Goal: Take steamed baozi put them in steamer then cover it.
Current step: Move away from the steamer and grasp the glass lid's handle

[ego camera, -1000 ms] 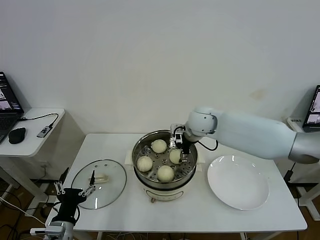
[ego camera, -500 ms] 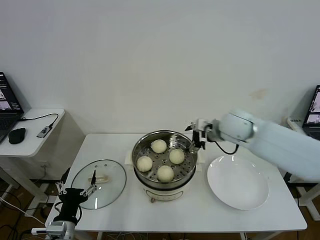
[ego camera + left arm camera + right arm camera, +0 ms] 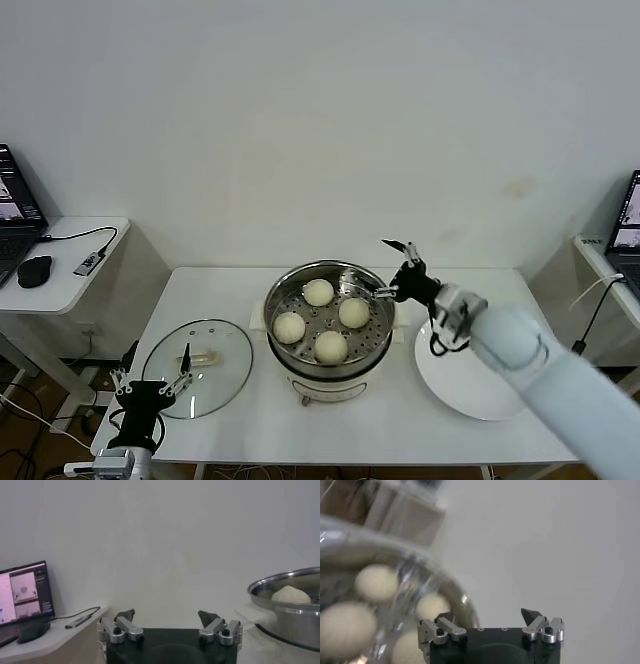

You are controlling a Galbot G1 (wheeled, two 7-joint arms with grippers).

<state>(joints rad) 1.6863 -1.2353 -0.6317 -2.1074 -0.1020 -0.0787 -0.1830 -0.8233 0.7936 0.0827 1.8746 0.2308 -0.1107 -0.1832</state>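
Observation:
The robot's left gripper should next move to the cream bar handle [image 3: 200,358] of the cover and close on it, because the baozi are in the steamer.
Several steamed baozi [image 3: 318,292] lie on the perforated tray inside the steel steamer [image 3: 280,300] at the table's middle. They also show in the right wrist view as cream buns [image 3: 375,582]. The cover [image 3: 198,353], a glass lid with a cream bar handle, lies flat on the table left of the steamer. My right gripper [image 3: 385,268] hangs open and empty just right of the steamer's rim [image 3: 465,602], above the table. My left gripper [image 3: 150,377] stands open and empty at the table's front left corner, by the cover's near edge. From there the steamer [image 3: 290,615] shows with one baozi [image 3: 290,594].
A white plate [image 3: 450,385] lies right of the steamer, partly under my right arm. A side table [image 3: 60,290] at the far left carries a laptop [image 3: 22,592], a mouse [image 3: 34,270] and a cable. A white wall stands behind the table.
My right gripper has pulled out of the steamer and moved right, past its rim, with the arm swinging over the plate. The baozi, the cover and my left gripper have not moved.

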